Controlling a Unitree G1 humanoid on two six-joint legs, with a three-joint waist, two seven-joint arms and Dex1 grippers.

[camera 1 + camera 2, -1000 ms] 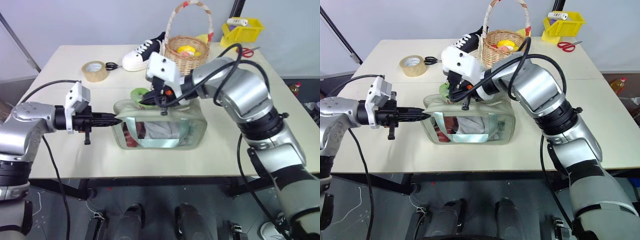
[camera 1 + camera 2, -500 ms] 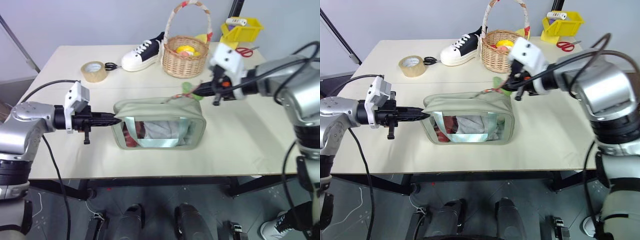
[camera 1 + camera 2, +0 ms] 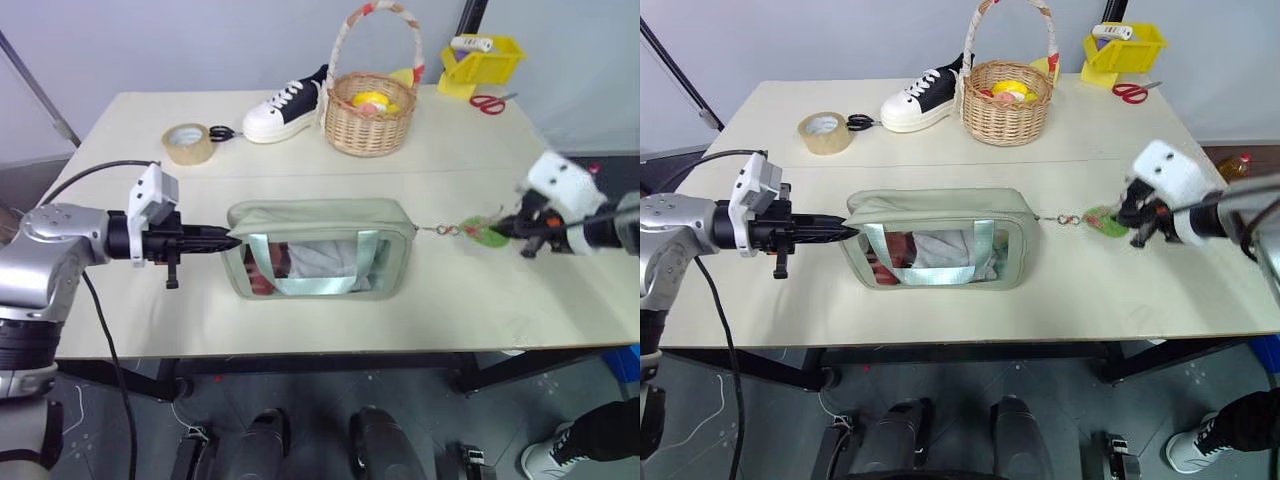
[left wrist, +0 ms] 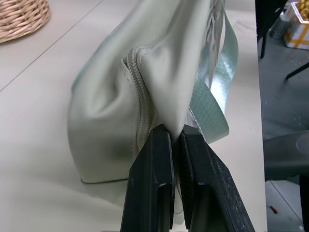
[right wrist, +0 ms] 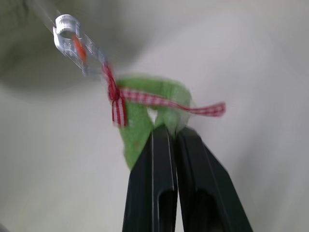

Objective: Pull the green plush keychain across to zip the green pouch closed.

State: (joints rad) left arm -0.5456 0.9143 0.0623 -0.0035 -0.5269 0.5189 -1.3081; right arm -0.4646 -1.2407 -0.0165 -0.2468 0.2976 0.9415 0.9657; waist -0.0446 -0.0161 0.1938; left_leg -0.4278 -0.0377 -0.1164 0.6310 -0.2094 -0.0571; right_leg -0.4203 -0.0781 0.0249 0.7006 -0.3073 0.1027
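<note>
My right gripper needs to let go of the green plush keychain on the table (image 3: 428, 243) (image 5: 48, 54), close against the green pouch's chain end.
The pale green pouch (image 3: 320, 215) lies across the middle of the table, and its top looks closed along its whole length. My left gripper (image 3: 232, 240) is shut on the fabric at the pouch's left end; the left wrist view shows the black fingers (image 4: 159, 159) pinching a fold beside the zipper. The green plush keychain (image 3: 478, 231) hangs off a short chain, stretched out to the right of the pouch's right end. My right gripper (image 3: 502, 230) is shut on it. In the right wrist view the plush (image 5: 137, 137) carries a red checked ribbon.
At the back of the table stand a tan tape roll (image 3: 188, 142), a black-and-white shoe (image 3: 285, 110) and a wicker basket (image 3: 372, 110). A yellow bin (image 3: 485, 60) and red scissors (image 3: 490, 102) sit at the back right. My right gripper is near the table's right edge.
My right gripper has swept to the right with the keychain, from the pouch's left top to well past its right end. The pouch's top has closed. The left gripper has not moved.
</note>
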